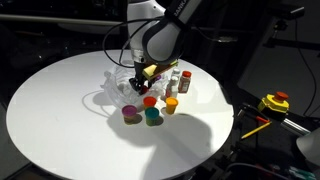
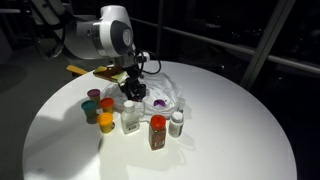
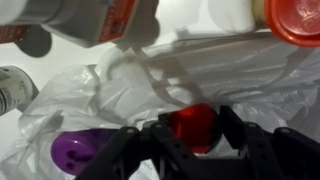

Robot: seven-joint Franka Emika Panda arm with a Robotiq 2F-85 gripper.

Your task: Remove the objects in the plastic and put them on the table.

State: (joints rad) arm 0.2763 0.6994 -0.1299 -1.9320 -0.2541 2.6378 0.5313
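Observation:
My gripper is going to let go of the small red jar on the table [image 1: 188, 101] beside the orange jar, toward the yellow device.
The clear wrinkly plastic [image 3: 235, 80] lies on the white round table [image 1: 60, 115], and my gripper [image 3: 192, 130] reaches down into it. Its fingers press both sides of a small red jar [image 3: 192, 122]. A purple-capped jar [image 3: 72, 150] still lies in the plastic beside it, also seen as a purple spot [image 2: 158, 100] in an exterior view. In both exterior views the gripper [image 1: 140, 72] [image 2: 131, 88] hangs low over the plastic [image 1: 115, 88] [image 2: 168, 88]. Several small jars stand on the table: pink [image 1: 131, 113], red [image 1: 150, 101], teal [image 1: 153, 117] and orange [image 1: 171, 104].
Three bottles stand next to the bag: a white one [image 2: 130, 118], a red-labelled one [image 2: 157, 130] and a small white one [image 2: 177, 122]. A yellow and red device [image 1: 274, 102] sits off the table's edge. Dark floor surrounds the table.

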